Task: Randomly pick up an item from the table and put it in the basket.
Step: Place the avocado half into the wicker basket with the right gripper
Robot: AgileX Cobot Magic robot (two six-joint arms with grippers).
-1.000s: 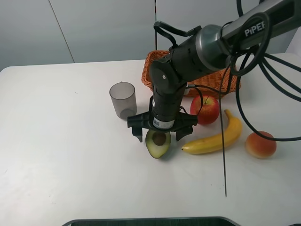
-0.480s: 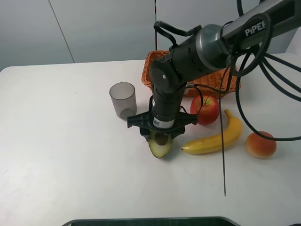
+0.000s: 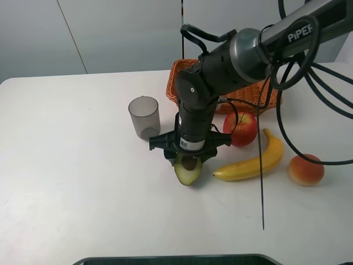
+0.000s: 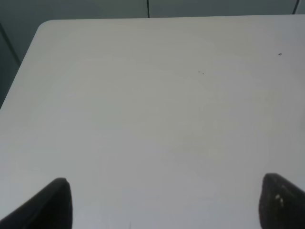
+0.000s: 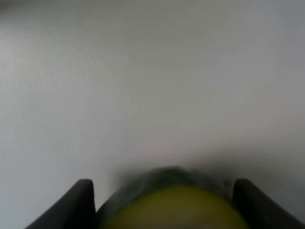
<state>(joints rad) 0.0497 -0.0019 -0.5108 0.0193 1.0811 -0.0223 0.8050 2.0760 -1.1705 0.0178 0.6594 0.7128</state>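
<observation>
Next, I drop the avocado with my right gripper inside the wicker basket (image 3: 217, 93), near the basket's front side behind the apple.
The halved avocado (image 3: 187, 171) lies on the white table (image 3: 83, 182), cut face up, brown pit showing. My right gripper (image 3: 188, 158) reaches across the middle and is shut on the avocado's upper end, straight above it. In the right wrist view the avocado (image 5: 176, 200) fills the gap between the two fingers (image 5: 71, 205), blurred. The orange-brown wicker basket (image 3: 179, 83) stands behind the arm, mostly hidden by it. My left gripper (image 4: 164, 202) is open over bare table, holding nothing; it does not show in the exterior high view.
A grey translucent cup (image 3: 144, 117) stands left of the arm. A red apple (image 3: 242, 128), a yellow banana (image 3: 253, 162) and an orange-red fruit (image 3: 305, 169) lie to the right. A thin black cable (image 3: 261, 182) hangs over the banana.
My right gripper's fingers have closed from wide open onto the avocado. The avocado has shifted slightly and looks narrower between them.
</observation>
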